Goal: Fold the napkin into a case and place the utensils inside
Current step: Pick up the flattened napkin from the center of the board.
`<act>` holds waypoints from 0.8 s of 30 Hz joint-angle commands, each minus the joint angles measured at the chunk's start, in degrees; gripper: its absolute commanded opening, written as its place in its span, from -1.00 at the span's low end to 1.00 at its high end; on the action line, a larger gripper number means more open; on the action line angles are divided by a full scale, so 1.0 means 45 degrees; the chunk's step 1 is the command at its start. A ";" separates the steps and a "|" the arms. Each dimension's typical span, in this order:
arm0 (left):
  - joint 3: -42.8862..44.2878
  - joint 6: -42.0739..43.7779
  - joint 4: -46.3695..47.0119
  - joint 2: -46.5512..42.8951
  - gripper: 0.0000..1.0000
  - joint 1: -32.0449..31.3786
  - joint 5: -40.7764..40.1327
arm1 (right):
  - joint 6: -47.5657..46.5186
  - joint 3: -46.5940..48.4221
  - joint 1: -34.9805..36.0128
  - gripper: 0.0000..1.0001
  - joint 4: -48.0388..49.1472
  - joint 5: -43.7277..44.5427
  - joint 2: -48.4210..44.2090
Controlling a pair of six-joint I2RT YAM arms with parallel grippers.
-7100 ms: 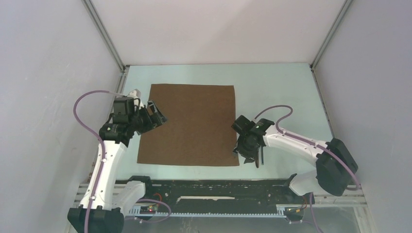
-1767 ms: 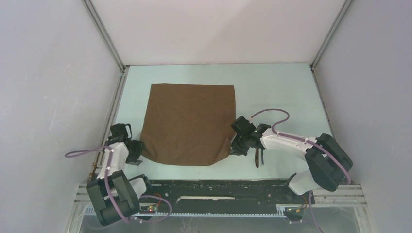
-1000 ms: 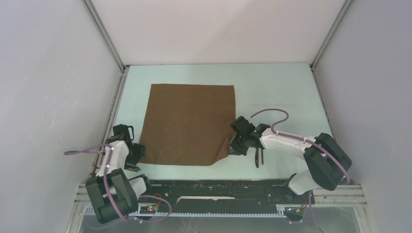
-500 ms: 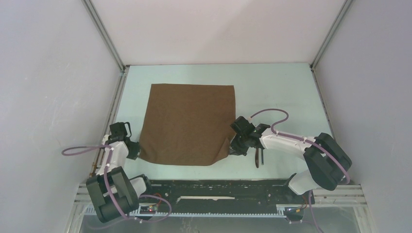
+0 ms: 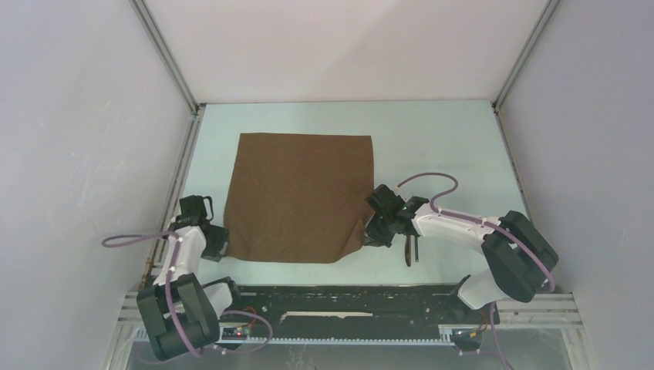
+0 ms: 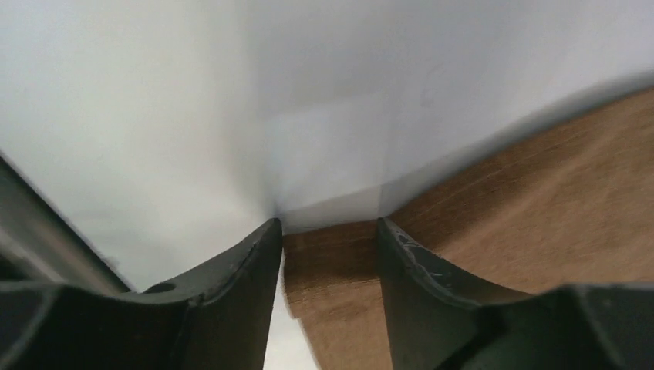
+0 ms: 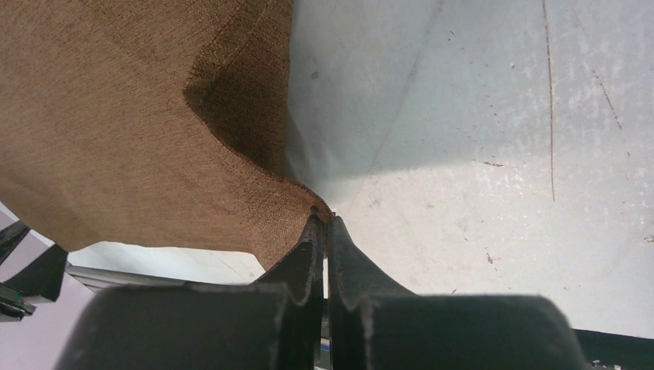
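Observation:
The napkin's corner lies loose between my left gripper's open fingers. My left gripper should pinch that corner [image 6: 305, 277] before I lift the napkin's near edge.
The brown napkin [image 5: 301, 196] lies spread on the table. My right gripper [image 5: 370, 233] is shut on its near-right corner and holds it slightly raised, so the cloth puckers there. In the right wrist view the cloth [image 7: 116, 116] ends pinched at the gripper [image 7: 325, 216]. My left gripper [image 5: 218, 242] sits low at the near-left corner. Its fingers [image 6: 231, 285] stand apart in the left wrist view, with the napkin's corner [image 6: 339, 254] lying between them, ungripped. The utensils [image 5: 409, 251] lie side by side on the table just right of the right gripper. No case shows.
Pale green table [image 5: 439, 146] enclosed by white walls on three sides. A black rail [image 5: 339, 301] runs along the near edge between the arm bases. The left arm's purple cable [image 5: 127, 239] loops out toward the left wall.
The left gripper has come down to the napkin's near-left corner and its jaws have narrowed around that corner. The right gripper has come down and shut on the near-right corner, and holds it raised.

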 commanded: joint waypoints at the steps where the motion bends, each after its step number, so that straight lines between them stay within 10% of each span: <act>1: 0.0760 -0.0637 -0.3227 -0.0344 0.20 -0.0669 -0.0521 | -0.0110 -0.0042 0.0066 -1.00 0.0339 0.0004 0.0156; 7: 0.0665 -0.1294 -0.3816 -0.1278 0.77 -0.1032 -0.0770 | -0.0655 -0.0040 -0.0165 -1.00 0.0385 -0.0297 0.0372; 24: 0.0833 -0.0923 -0.3913 -0.1477 0.74 -0.1193 -0.1197 | -0.0804 -0.0032 -0.0281 -1.00 0.0444 -0.0321 0.0346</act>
